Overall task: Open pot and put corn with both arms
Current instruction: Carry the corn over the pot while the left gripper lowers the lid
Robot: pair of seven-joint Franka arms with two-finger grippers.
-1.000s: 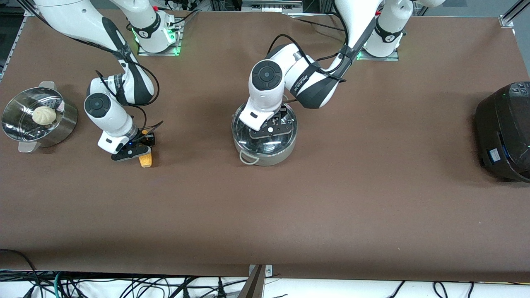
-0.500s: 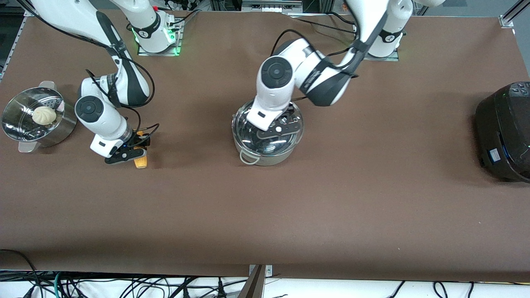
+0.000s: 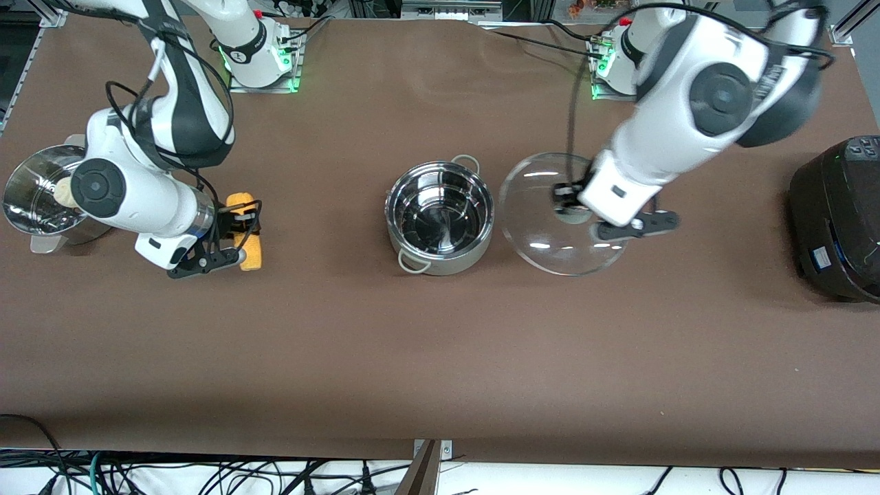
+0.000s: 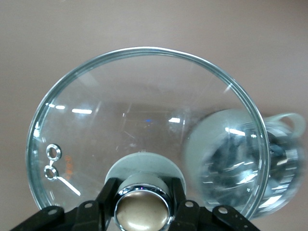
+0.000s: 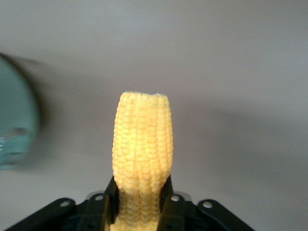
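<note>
The glass lid, now held in the air beside the pot, will be let go by my left gripper on the bare table (image 3: pixel 612 232) between the steel pot and the black cooker.
The steel pot (image 3: pixel 440 218) stands open and empty at the table's middle; it also shows blurred through the glass in the left wrist view (image 4: pixel 243 163). My left gripper (image 3: pixel 574 206) is shut on the tan knob (image 4: pixel 142 209) of the clear glass lid (image 3: pixel 560 214), holding it in the air over the table beside the pot, toward the left arm's end. My right gripper (image 3: pixel 237 234) is shut on the yellow corn cob (image 3: pixel 246 230), lifted over the table toward the right arm's end. The cob (image 5: pixel 142 159) sticks out from between the black fingers (image 5: pixel 166 204).
A steel steamer bowl (image 3: pixel 38 199) with a white bun stands at the right arm's end, partly hidden by the right arm. A large black cooker (image 3: pixel 835 216) stands at the left arm's end.
My left gripper lifted the lid off the pot and carried it toward the left arm's end. My right gripper raised the corn off the table.
</note>
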